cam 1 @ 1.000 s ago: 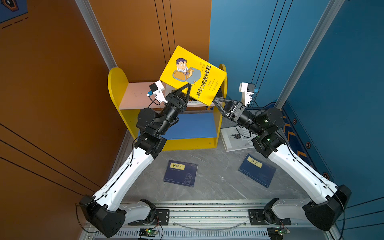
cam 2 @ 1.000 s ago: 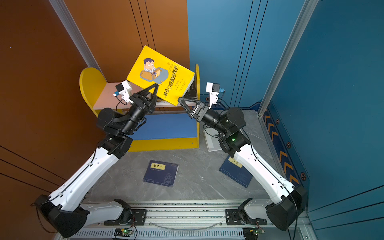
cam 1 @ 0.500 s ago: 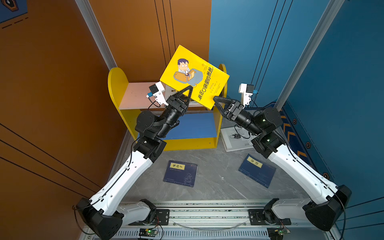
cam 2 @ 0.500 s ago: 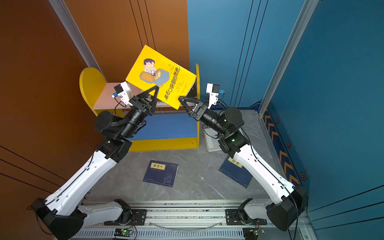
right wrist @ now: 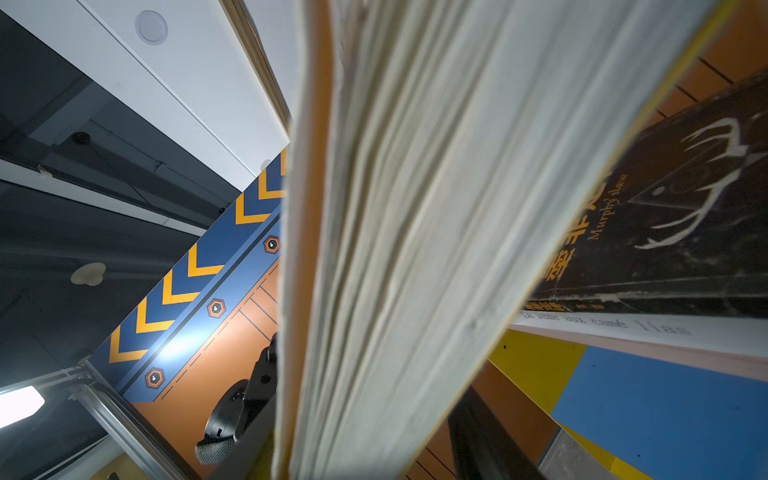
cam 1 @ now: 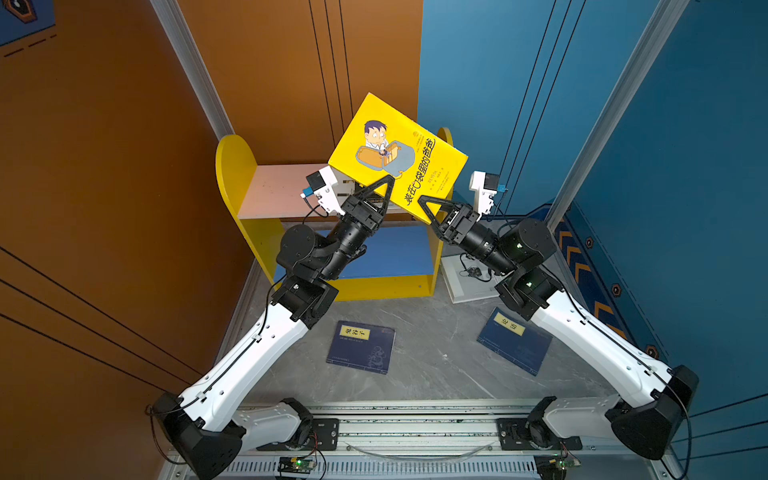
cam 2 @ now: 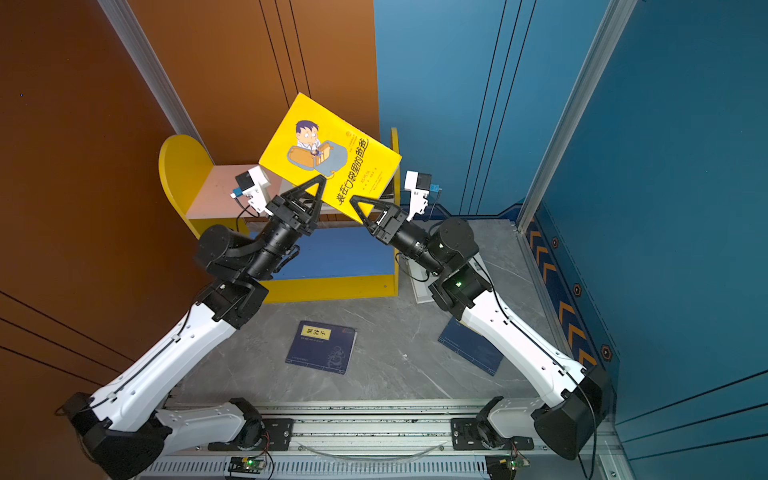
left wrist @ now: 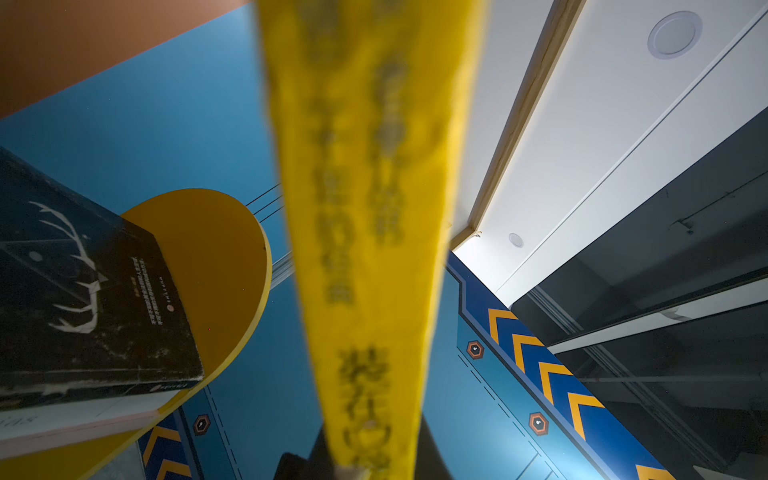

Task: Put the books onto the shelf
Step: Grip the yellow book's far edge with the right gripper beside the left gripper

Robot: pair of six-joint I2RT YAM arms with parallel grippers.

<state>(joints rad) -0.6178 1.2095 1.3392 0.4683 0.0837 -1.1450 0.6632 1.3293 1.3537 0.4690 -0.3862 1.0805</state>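
The yellow book is tilted, with its lower edge held by my left gripper, so next my right gripper grips the book's corner, and only then should my left gripper let go and back away.
The yellow book (cam 1: pixel 395 153) (cam 2: pixel 328 153) with the cartoon man hangs tilted in the air above the shelf (cam 1: pixel 232 174) (cam 2: pixel 178 166). My left gripper (cam 1: pixel 388 183) (cam 2: pixel 320 179) is shut on its lower edge; the left wrist view shows the blurred yellow spine (left wrist: pixel 365 208) rising from the jaws. My right gripper (cam 1: pixel 422 201) (cam 2: pixel 353 199) straddles the book's lower corner, jaws still apart. In the right wrist view the page edge (right wrist: pixel 415 208) fills the space between the fingers, with a gap at one finger. A black book (left wrist: pixel 83 291) (right wrist: pixel 665 228) lies on a white one (right wrist: pixel 602 328) on the pink board (cam 1: pixel 274 195).
Two navy books (cam 1: pixel 361 347) (cam 1: pixel 515 338) lie flat on the grey floor in front of the shelf. A white book (cam 1: pixel 465 282) lies beside the shelf under my right arm. The blue lower board (cam 1: pixel 399 253) is bare. Orange and blue walls close in behind.
The left gripper has moved the yellow book a little to the right. The right gripper has slid in over the book's lower corner and its jaws have narrowed.
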